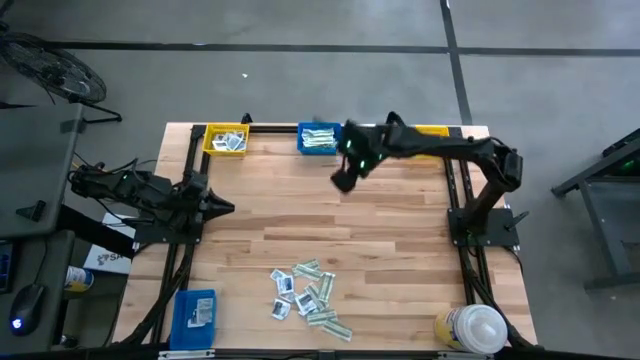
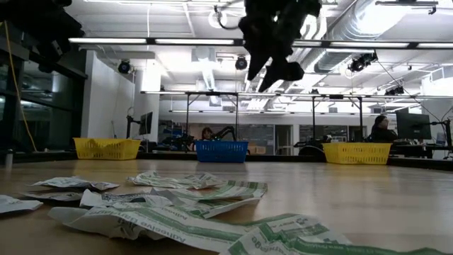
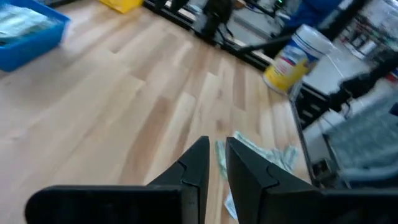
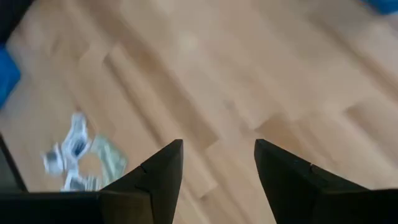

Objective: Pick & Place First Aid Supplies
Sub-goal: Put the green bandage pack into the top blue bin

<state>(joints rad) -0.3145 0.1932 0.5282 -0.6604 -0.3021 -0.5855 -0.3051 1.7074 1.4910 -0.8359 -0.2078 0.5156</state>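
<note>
The robot's right gripper should next move to the far edge of the pile and close there on the end of the farthest green-and-white packet (image 1: 317, 264) (image 4: 117, 165).
The first aid supplies (image 1: 305, 295) lie in a loose pile of white and green-and-white packets flat on the wooden table near its front edge; they also show in the low view (image 2: 177, 202). My right gripper (image 1: 343, 180) hangs high over the far middle of the table, just on the near side of a blue bin (image 1: 320, 138). It is open with nothing between its fingers (image 4: 217, 146), and the pile (image 4: 81, 155) lies far off it. My left gripper (image 1: 225, 207) waits at the table's left side, its fingers (image 3: 217, 143) a narrow gap apart and holding nothing.
Along the far edge stand a yellow bin (image 1: 226, 140) with white packets, the blue bin with green strips, and another yellow bin (image 1: 432, 130) behind my right arm. A second blue bin (image 1: 195, 312) sits near left. A white-capped bottle (image 1: 470, 328) stands near right.
</note>
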